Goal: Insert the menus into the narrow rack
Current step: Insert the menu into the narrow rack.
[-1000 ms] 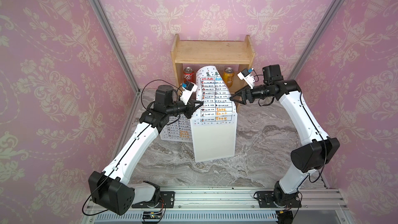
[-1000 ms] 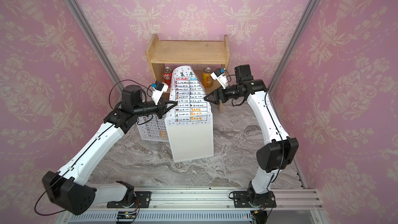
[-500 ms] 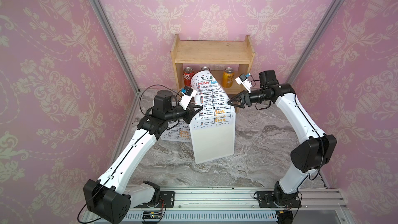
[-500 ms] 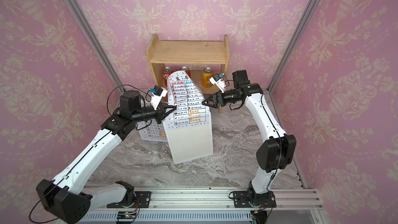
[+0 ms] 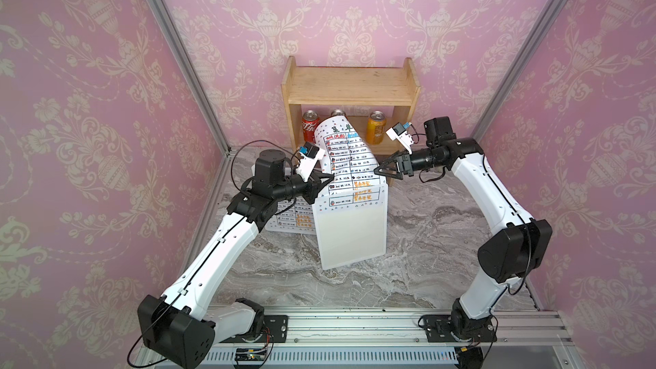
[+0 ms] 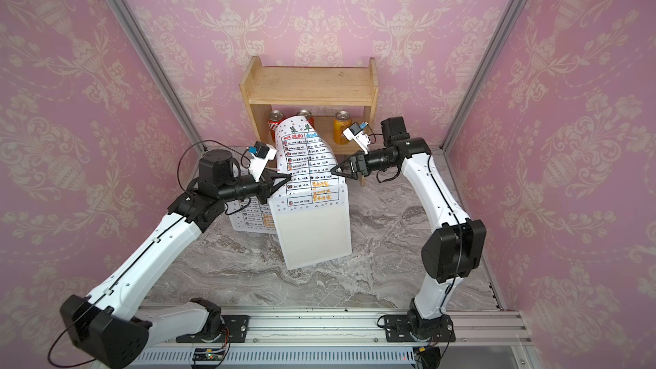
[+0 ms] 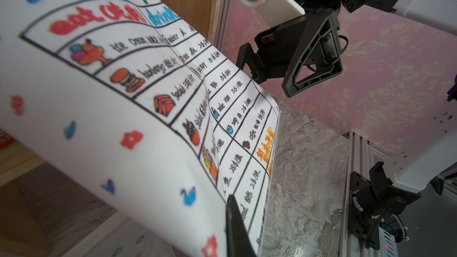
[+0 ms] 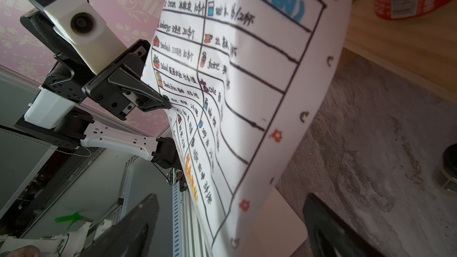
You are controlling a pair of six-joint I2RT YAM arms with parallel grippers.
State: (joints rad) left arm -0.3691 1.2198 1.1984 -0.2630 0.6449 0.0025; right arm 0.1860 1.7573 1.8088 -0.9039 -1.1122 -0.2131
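Next, I keep my right gripper open at the menu's right edge (image 5: pixel 373 162) while my left gripper opens and lets the menu straighten, since the menu's top curls back toward the shelf.
A white narrow rack (image 5: pixel 351 236) (image 6: pixel 314 239) stands upright mid-table. One menu (image 5: pixel 346 157) (image 6: pixel 305 161) stands in its top slot and curls back toward the shelf. My left gripper (image 5: pixel 328 179) (image 6: pixel 289 175) is shut on this menu's left edge; in the left wrist view one finger (image 7: pixel 235 226) presses on the sheet (image 7: pixel 123 95). My right gripper (image 5: pixel 378 170) (image 6: pixel 333 170) is open at the right edge, which lies loose between the spread fingers (image 8: pixel 138 221) in the right wrist view. A second menu (image 5: pixel 294 218) stands upright behind the left arm.
A wooden shelf (image 5: pixel 349 83) stands against the back wall, holding a red can (image 5: pixel 309 129), an orange can (image 5: pixel 376 132) and a third can (image 5: pixel 337 112) partly behind the menu. Pink walls close in on both sides. An aluminium rail (image 5: pixel 355 328) runs along the front.
The right gripper's jaws have spread wider and it has dropped a little. The menu's curled top has leaned left and lower. The left gripper keeps its hold.
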